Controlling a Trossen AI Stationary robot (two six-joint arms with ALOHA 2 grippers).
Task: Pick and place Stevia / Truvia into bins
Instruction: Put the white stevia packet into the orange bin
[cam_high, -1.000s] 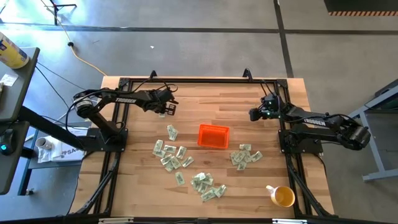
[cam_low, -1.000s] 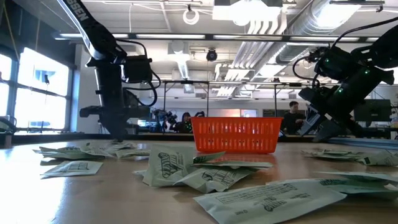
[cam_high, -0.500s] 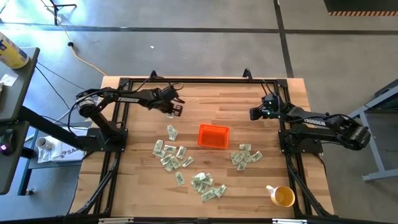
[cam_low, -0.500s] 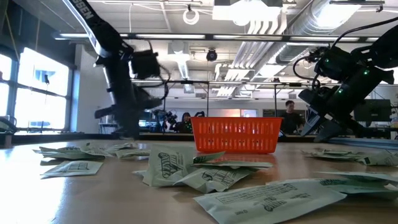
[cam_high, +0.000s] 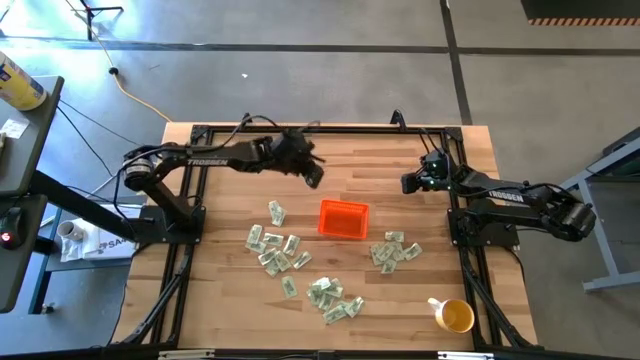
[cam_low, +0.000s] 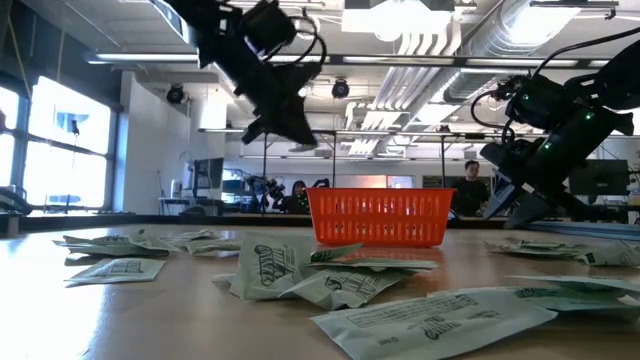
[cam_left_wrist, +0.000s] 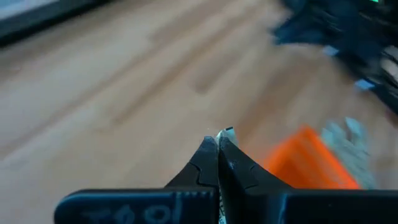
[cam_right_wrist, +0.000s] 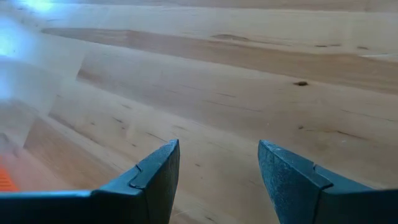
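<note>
I should next close my right gripper on the Stevia packet at the far edge of the heap (cam_high: 394, 237) between the orange bin and my right gripper's base.
Many pale green and white Stevia packets lie flat on the wooden table in loose heaps, one left of the bin (cam_high: 275, 250), one near the front (cam_high: 333, 297) and one to the right (cam_high: 395, 250). The orange bin (cam_high: 343, 218) stands at the table's middle. My left gripper (cam_high: 313, 177) hangs above the table just beyond the bin's far left corner, shut on one packet (cam_left_wrist: 226, 131). It stands high over the bin (cam_low: 378, 217) in the low view. My right gripper (cam_right_wrist: 217, 162) rests open near the table's right edge, with nothing between its fingers. My left gripper pinches a packet between its two fingertips. Only a thin pale sliver (cam_left_wrist: 226, 131) shows past the tips, so which part of the packet it has cannot be told. The fingers slant downward toward the bin. The packet is lifted clear of the table.
A yellow and white cup (cam_high: 453, 316) stands at the near right corner. Black frame rails (cam_high: 190, 200) run along the table's left, right and far edges. Bare wood lies between the bin and the far edge.
My left gripper has risen from the table at the far left and swung toward the table's right, to a spot just beyond the orange bin. It has tipped up from pointing steeply down to a shallower slant and rolled somewhat.
</note>
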